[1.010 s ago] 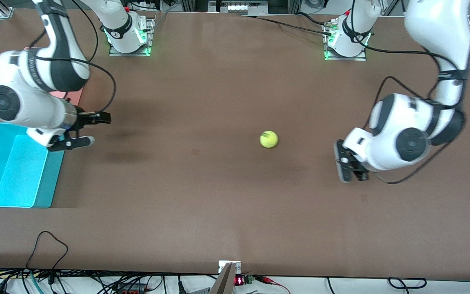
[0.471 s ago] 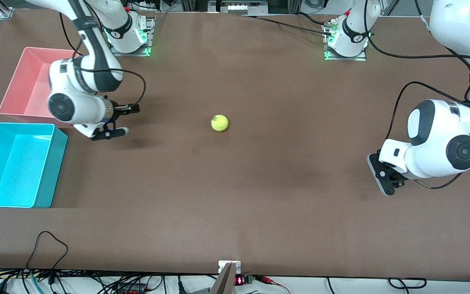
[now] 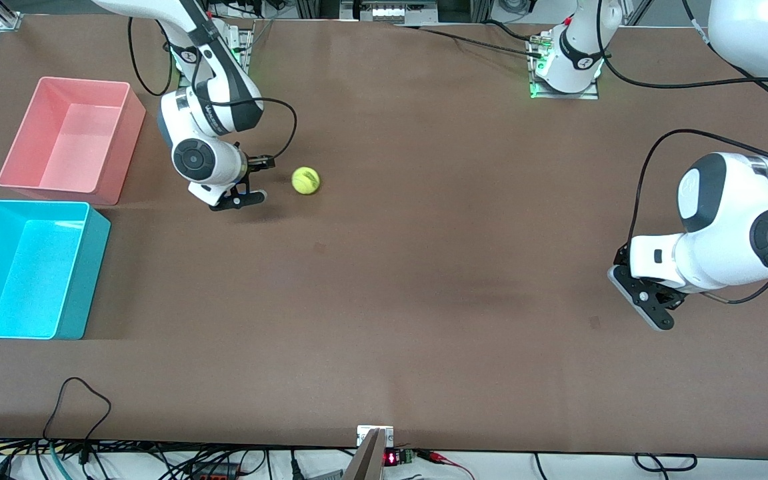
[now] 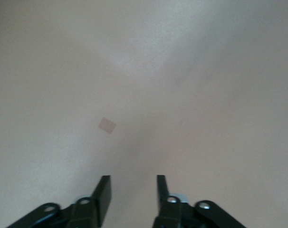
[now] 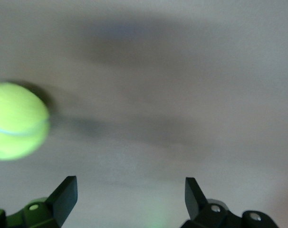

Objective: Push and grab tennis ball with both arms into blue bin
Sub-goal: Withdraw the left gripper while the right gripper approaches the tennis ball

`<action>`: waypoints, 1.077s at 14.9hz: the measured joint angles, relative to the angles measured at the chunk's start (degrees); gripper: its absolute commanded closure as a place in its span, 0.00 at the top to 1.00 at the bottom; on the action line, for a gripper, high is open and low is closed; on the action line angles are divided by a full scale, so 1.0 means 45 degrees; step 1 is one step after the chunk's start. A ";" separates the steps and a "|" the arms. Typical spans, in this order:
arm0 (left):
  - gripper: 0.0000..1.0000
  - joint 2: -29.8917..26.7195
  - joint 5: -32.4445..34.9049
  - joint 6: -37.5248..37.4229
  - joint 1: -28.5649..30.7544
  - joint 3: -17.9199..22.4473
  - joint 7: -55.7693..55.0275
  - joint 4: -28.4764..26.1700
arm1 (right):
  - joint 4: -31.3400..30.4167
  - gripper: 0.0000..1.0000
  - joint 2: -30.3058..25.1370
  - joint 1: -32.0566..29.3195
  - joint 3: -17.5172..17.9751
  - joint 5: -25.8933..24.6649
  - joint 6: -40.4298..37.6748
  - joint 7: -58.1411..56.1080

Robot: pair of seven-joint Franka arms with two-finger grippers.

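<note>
Next, my right gripper closes on the middle of the tennis ball (image 3: 306, 180) (image 5: 17, 121), with its fingers on opposite sides of the ball.
The tennis ball (image 3: 305, 180) lies on the brown table, toward the right arm's end and well apart from the blue bin (image 3: 34, 203). My right gripper (image 3: 261, 179) is low over the table beside the ball, on the bins' side of it, open and empty, its mouth facing the ball. In the right wrist view the ball (image 5: 18, 121) sits off to one side ahead of the open right gripper (image 5: 129, 187), not between the fingers. My left gripper (image 3: 651, 307) hangs over the table at the left arm's end, open with a narrow gap and empty; the left wrist view shows it (image 4: 133, 185) over bare table.
A pink bin (image 3: 84, 81) stands beside the blue bin, farther from the front camera. Both bins are empty. Small tan marks (image 3: 319, 247) dot the table. Cables lie along the table's front edge.
The ball has rolled from mid-table toward the right arm's end. My right gripper has moved from beside the blue bin to meet it. My left arm has drawn back to its end.
</note>
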 measured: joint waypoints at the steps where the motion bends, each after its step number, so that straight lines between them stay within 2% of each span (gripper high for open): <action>1: 1.00 -0.0115 0.0000 -0.0100 -0.0001 -0.0006 -0.0331 0.0026 | -0.0033 1.00 0.0162 -0.0010 -0.0031 0.0000 0.0162 0.0000; 8: 1.00 -0.1104 0.0000 -0.0927 -0.0110 -0.0117 -0.1927 0.0088 | -0.0069 1.00 0.0965 -0.0010 0.0101 0.0245 0.1039 0.0000; 11: 1.00 -0.1199 0.0000 -0.0918 -0.0045 -0.0030 -0.2045 0.0697 | -0.0069 1.00 0.1008 -0.0008 0.0154 0.0250 0.1109 0.0000; 16: 1.00 -0.1525 -0.0169 -0.0015 -0.0053 0.0877 -0.3760 0.1290 | 0.0044 1.00 0.0700 -0.0012 0.0158 0.0250 0.1110 -0.0022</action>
